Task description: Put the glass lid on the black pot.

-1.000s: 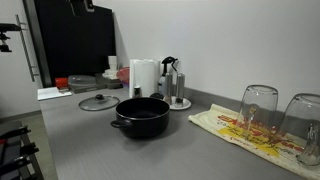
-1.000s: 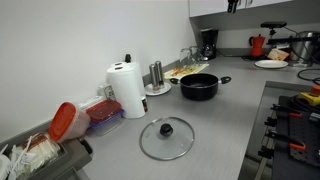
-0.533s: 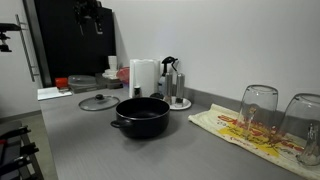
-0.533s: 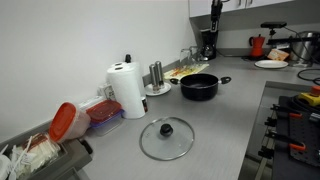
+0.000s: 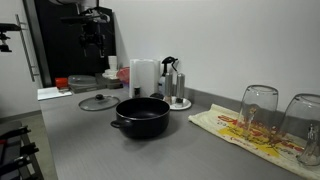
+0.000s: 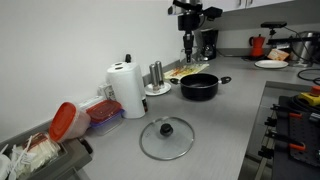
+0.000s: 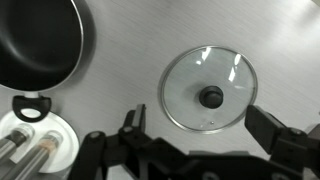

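Note:
Next, the gripper moves down to the dark knob (image 5: 99, 97) (image 7: 211, 97) in the middle of the glass lid and closes there.
The glass lid (image 5: 98, 102) lies flat on the grey counter with its dark knob up; it also shows in an exterior view (image 6: 166, 138) and in the wrist view (image 7: 210, 90). The black pot (image 5: 140, 116) stands uncovered on the counter, apart from the lid, and shows in an exterior view (image 6: 199, 86) and at the wrist view's top left (image 7: 35, 40). My gripper (image 5: 95, 45) hangs high above the counter, open and empty, as both exterior views show (image 6: 187, 42). In the wrist view its fingers (image 7: 197, 113) straddle the lid's near edge from far above.
A paper towel roll (image 5: 145, 77) and two steel mills on a white plate stand behind the pot. Two upturned drinking glasses (image 5: 258, 108) sit on a patterned towel. A red-lidded container (image 6: 65, 122) and an equipment cart (image 6: 295, 110) flank the counter.
The arm has come down into view from the top of both exterior views and now hangs lower over the counter. Lid and pot have not moved.

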`<state>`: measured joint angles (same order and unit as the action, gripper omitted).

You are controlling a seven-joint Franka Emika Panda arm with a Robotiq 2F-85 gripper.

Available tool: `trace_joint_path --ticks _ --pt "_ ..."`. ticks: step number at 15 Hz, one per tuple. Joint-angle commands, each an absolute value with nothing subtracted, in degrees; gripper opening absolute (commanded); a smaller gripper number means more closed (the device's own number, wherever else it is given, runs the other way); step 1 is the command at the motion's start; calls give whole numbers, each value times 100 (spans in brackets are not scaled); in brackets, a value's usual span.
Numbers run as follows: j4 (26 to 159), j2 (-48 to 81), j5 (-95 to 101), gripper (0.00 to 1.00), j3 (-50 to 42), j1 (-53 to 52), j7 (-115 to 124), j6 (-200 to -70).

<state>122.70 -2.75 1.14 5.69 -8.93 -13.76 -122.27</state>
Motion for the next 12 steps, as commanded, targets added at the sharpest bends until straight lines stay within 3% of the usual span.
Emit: trace_joint_path --ticks 1,12 --pt "11659 554 -68 100 905 -1088 -1484 -12467" --pt "10709 2713 771 100 1361 -1719 -1250 -13199"
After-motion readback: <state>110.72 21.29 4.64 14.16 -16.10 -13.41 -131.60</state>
